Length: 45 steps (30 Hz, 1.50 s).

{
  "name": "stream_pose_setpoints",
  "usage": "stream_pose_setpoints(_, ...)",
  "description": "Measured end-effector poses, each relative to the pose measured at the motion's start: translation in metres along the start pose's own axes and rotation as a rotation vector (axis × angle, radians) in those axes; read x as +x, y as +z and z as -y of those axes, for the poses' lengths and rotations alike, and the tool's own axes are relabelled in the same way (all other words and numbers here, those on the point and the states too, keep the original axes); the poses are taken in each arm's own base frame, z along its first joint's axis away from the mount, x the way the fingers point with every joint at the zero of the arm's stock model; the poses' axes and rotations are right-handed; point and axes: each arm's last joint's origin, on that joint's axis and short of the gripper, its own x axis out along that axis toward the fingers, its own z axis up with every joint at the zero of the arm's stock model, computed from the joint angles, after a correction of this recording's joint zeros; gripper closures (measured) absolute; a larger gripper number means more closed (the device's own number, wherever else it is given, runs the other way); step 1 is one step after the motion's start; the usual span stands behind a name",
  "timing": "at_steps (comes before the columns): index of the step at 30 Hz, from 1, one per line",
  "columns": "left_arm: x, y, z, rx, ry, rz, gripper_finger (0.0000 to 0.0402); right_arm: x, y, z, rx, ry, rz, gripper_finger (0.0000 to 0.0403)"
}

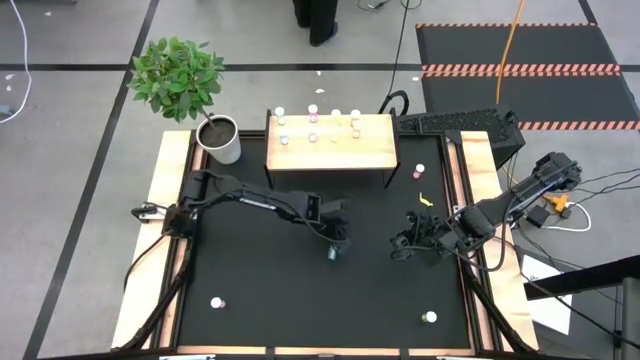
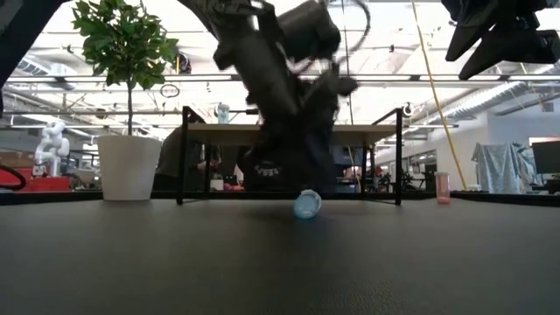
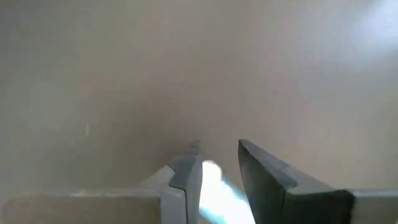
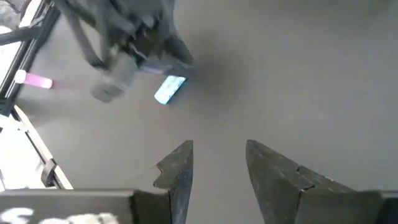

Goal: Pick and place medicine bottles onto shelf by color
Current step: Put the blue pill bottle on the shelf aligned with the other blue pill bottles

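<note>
My left gripper will open its fingers, as the teal-blue bottle slants between them, then line up with the bottle and grip its body (image 3: 226, 204) just below the white cap.
A teal-blue medicine bottle (image 1: 331, 253) with a white cap sits at mid-table between the fingers of my left gripper (image 1: 334, 244), which is still open around it. In the low view the bottle (image 2: 307, 204) shows tilted right below the gripper. The wooden shelf (image 1: 375, 150) stands at the far edge on dark legs, with several bottles on its top. Loose bottles rest on the mat: a pink (image 1: 418, 172) one at far right, one near right and one near left (image 1: 217, 301). My right gripper (image 4: 217, 144) hovers open to the right of the teal-blue bottle, holding nothing. My left gripper reaches for the teal-blue bottle (image 3: 214, 183) with its two fingers open, coming from above at a slant. The bottle lies on its side under the fingertips (image 4: 163, 62), on the mat; it is not lifted.
A potted plant in a white pot (image 1: 222, 140) stands left of the shelf. Wooden rails (image 1: 160, 230) border the black mat on both sides. Open mat lies between the two grippers and the near edge.
</note>
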Motion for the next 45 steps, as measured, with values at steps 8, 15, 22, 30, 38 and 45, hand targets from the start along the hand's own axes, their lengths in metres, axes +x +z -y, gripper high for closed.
stream_pose_setpoints(8, -0.059, 0.018, 0.017, 0.055, -0.088, 0.165, 0.0331, 0.017, -0.008, 0.005, -0.078, 0.047, 0.003, 0.0261)
stream_pose_setpoints(15, -0.090, 0.023, 0.023, 0.009, -0.107, 0.242, 0.0354, 0.046, -0.022, 0.010, 0.007, 0.258, 0.033, 0.0261)
stream_pose_setpoints(22, -0.044, 0.003, 0.010, -0.195, 0.086, 0.118, 0.0278, 0.060, -0.031, 0.026, 0.105, 0.249, 0.018, 0.0261)
stream_pose_setpoints(30, 0.004, -0.007, -0.002, -0.423, 0.073, -0.013, 0.0195, 0.064, -0.034, 0.033, 0.088, 0.226, -0.032, 0.0261)
stream_pose_setpoints(38, 0.009, -0.011, -0.002, -0.473, 0.088, -0.032, 0.0179, 0.064, -0.036, 0.033, 0.053, 0.224, -0.061, 0.0261)
stream_pose_setpoints(45, 0.008, -0.020, -0.002, -0.508, 0.094, -0.149, 0.0192, 0.065, -0.034, 0.033, 0.034, 0.234, -0.129, 0.0261)
